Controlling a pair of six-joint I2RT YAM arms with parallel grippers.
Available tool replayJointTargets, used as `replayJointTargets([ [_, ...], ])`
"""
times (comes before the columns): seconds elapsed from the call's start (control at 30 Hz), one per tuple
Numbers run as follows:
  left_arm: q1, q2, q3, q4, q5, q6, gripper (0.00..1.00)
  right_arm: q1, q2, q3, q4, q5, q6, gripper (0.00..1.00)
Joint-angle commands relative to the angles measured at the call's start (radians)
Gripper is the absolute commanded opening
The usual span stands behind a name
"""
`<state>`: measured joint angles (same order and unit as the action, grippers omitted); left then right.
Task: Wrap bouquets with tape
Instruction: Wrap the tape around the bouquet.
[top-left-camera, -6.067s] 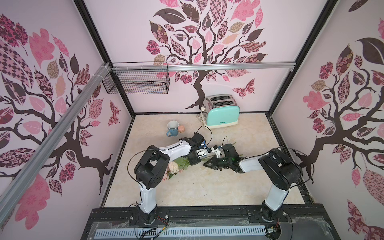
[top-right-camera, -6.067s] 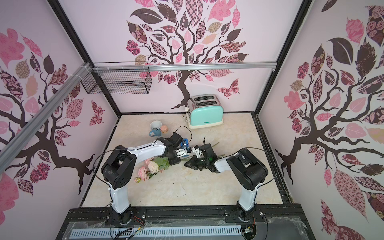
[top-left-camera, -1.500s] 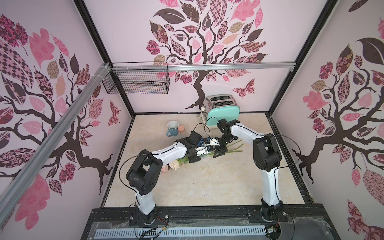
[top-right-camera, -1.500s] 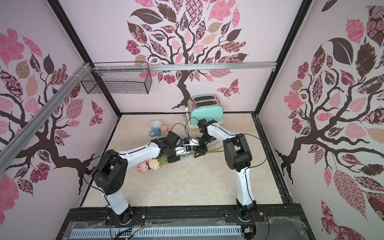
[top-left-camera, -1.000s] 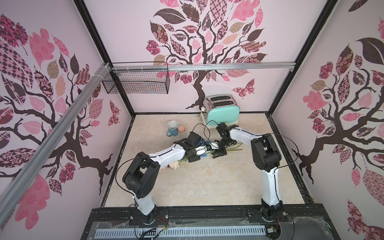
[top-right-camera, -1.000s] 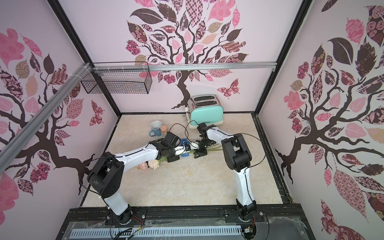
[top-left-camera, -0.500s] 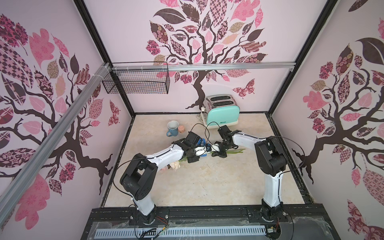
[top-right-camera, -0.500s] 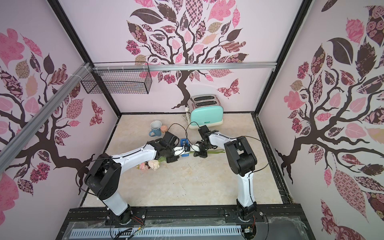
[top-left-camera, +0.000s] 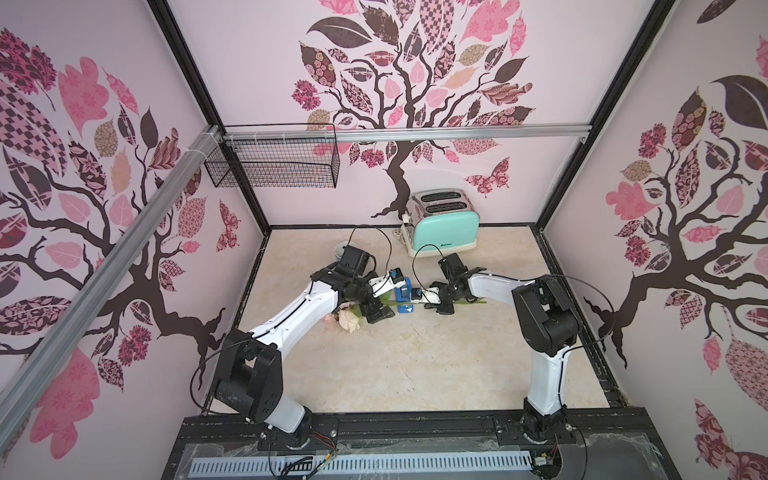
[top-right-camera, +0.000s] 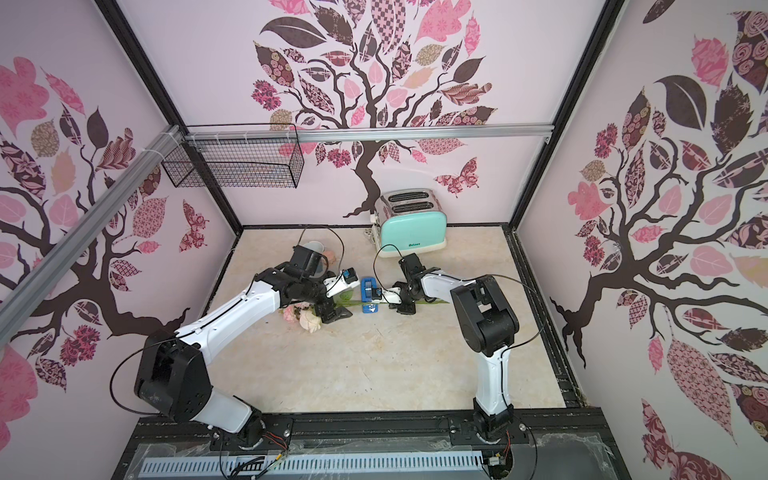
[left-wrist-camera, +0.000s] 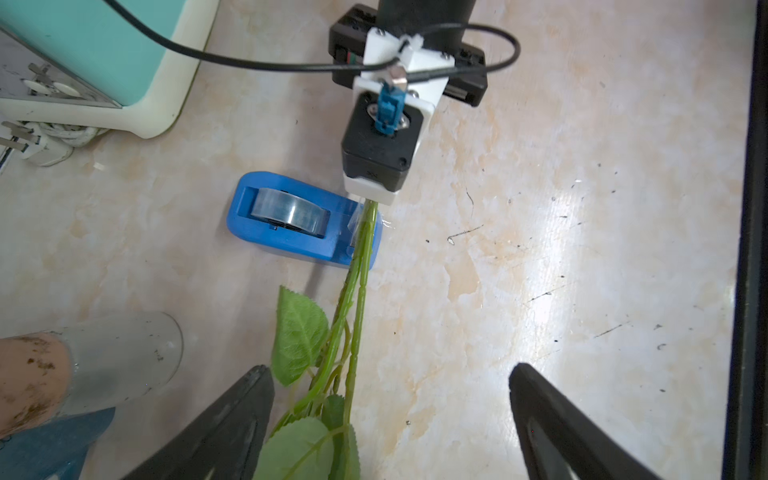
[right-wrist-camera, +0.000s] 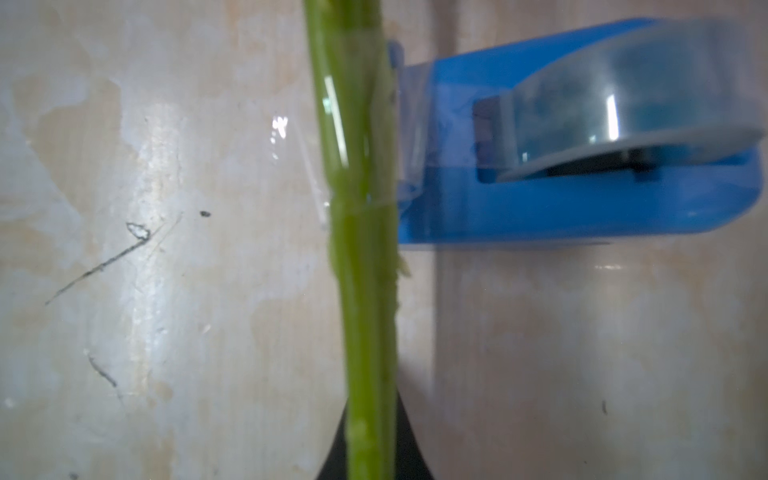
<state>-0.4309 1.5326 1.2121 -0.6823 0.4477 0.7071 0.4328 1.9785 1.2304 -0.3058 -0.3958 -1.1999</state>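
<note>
My open left gripper is at the bouquet's leaves, away from the tape piece, so it should take the stems (left-wrist-camera: 352, 285) beside the dispenser before my right gripper opens.
The bouquet lies on the table, its pink and cream blooms (top-left-camera: 347, 320) (top-right-camera: 306, 319) to the left and its green stems (left-wrist-camera: 359, 266) running right across the cutter end of the blue tape dispenser (top-left-camera: 402, 293) (top-right-camera: 367, 289) (left-wrist-camera: 286, 226) (right-wrist-camera: 582, 199). A clear strip of tape (right-wrist-camera: 409, 124) runs from the cutter onto the stems (right-wrist-camera: 365, 270). My left gripper (left-wrist-camera: 390, 415) (top-left-camera: 377, 312) hovers open well above the leafy part of the stems. My right gripper (right-wrist-camera: 370, 453) (top-left-camera: 439, 305) is shut on the stems just right of the dispenser.
A mint toaster (top-left-camera: 444, 226) with its coiled cord stands at the back wall. A mug (top-left-camera: 341, 249) sits behind my left arm, next to a peach-coloured object (left-wrist-camera: 29, 374). A wire basket (top-left-camera: 274, 162) hangs on the back left rail.
My left gripper has opened and let go of the stems. My right gripper is now shut on the stems beside the dispenser.
</note>
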Motion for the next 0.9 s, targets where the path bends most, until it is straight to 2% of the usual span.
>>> replayJointTargets([
  [0.0,0.026,0.031,0.114,-0.05,0.043,-0.012,0.91,0.005,-0.074,-0.029,0.11,0.008,0.013,0.0],
  [0.13,0.026,0.155,0.28,-0.206,0.033,0.004,0.89,0.015,-0.1,-0.086,0.224,0.027,0.013,0.0],
  [0.2,0.026,0.2,0.317,-0.217,0.017,-0.02,0.87,0.021,-0.111,-0.115,0.278,0.039,0.015,0.0],
  [0.27,0.014,0.244,0.353,-0.275,0.005,0.009,0.86,0.029,-0.119,-0.142,0.325,0.051,0.013,0.0],
  [0.43,-0.038,0.32,0.4,-0.302,-0.114,0.017,0.85,0.042,-0.123,-0.197,0.442,0.073,0.004,0.0],
  [0.87,-0.06,0.481,0.489,-0.356,-0.159,0.042,0.8,0.08,-0.148,-0.367,0.804,0.179,-0.016,0.0],
])
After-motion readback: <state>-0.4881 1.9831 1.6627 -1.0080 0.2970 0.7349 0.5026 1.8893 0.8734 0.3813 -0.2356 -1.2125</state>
